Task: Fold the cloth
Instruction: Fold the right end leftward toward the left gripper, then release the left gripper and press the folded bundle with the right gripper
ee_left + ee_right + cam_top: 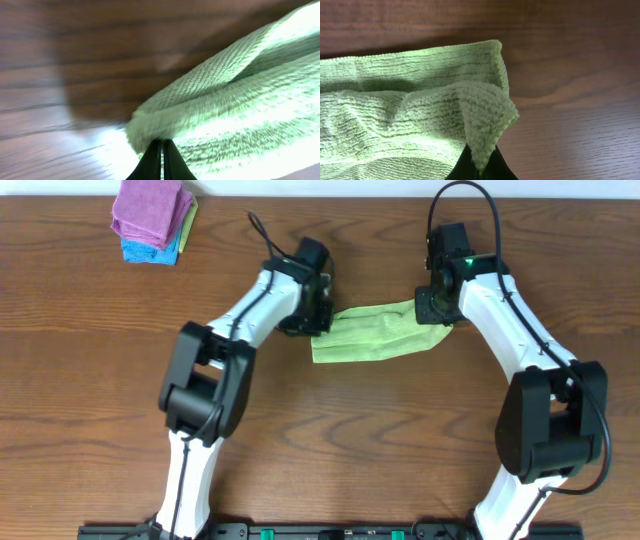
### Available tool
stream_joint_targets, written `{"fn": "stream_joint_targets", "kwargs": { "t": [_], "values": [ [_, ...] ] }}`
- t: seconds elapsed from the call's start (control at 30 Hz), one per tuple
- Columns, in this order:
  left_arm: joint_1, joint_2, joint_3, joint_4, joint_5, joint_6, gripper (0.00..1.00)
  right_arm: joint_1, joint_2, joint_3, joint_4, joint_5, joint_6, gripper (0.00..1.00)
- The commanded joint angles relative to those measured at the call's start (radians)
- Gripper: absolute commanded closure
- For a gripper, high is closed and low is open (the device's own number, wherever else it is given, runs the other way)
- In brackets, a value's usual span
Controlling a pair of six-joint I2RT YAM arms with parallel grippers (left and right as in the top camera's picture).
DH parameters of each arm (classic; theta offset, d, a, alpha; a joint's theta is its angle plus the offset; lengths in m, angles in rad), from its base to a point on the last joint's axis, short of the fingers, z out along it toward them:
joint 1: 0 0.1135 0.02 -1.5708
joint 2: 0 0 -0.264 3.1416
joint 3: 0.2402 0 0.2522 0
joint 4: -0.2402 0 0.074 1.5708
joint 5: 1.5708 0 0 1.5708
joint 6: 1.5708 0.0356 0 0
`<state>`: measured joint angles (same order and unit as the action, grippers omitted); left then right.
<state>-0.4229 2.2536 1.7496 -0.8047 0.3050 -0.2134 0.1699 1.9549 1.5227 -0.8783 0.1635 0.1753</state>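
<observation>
The robot's right gripper will release the raised edge of the light green cloth, now held slightly off the table, on the cloth's end (319, 346) by the left gripper.
A light green cloth (375, 332) lies folded into a narrow band in the middle of the wooden table. My left gripper (318, 310) is at its left end and shut, holding one corner of the cloth (210, 115); its fingers (162, 150) are pressed together on the fabric. My right gripper (437, 308) is at the right end and shut on the other corner of the cloth (420, 120), which drapes over the fingertips (482, 162). The right corner is held slightly off the table.
A stack of folded cloths, pink (150, 208) over green and blue (148, 250), sits at the far left corner of the table (330, 430). A black cable (262, 232) lies behind the left arm.
</observation>
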Motion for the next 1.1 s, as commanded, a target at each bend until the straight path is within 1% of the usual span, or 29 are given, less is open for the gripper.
{"fn": "stream_joint_targets", "kwargs": {
  "t": [0.0,0.13,0.3,0.47,0.67,0.87,1.07],
  "values": [
    [0.060,-0.122,0.034,0.001,-0.002,-0.012,0.94,0.018,-0.014,0.022,-0.004,0.031,0.007,0.99],
    [0.120,-0.216,0.034,-0.009,-0.002,-0.011,0.94,0.060,-0.014,0.022,0.002,0.056,0.007,0.99],
    [0.190,-0.340,0.034,-0.063,-0.001,-0.001,0.94,0.124,-0.004,0.022,0.023,0.073,0.003,0.99],
    [0.237,-0.466,0.034,-0.127,-0.001,0.034,0.94,0.186,0.033,0.022,0.060,0.078,0.003,0.99],
    [0.274,-0.588,0.034,-0.185,-0.001,0.034,0.94,0.247,0.064,0.022,0.093,0.100,0.004,0.99],
    [0.279,-0.646,0.034,-0.208,-0.002,0.053,0.94,0.298,0.108,0.022,0.109,0.104,0.011,0.99],
    [0.279,-0.653,0.034,-0.223,-0.001,0.053,0.94,0.353,0.117,0.022,0.126,0.154,0.011,0.99]
  ]
}}
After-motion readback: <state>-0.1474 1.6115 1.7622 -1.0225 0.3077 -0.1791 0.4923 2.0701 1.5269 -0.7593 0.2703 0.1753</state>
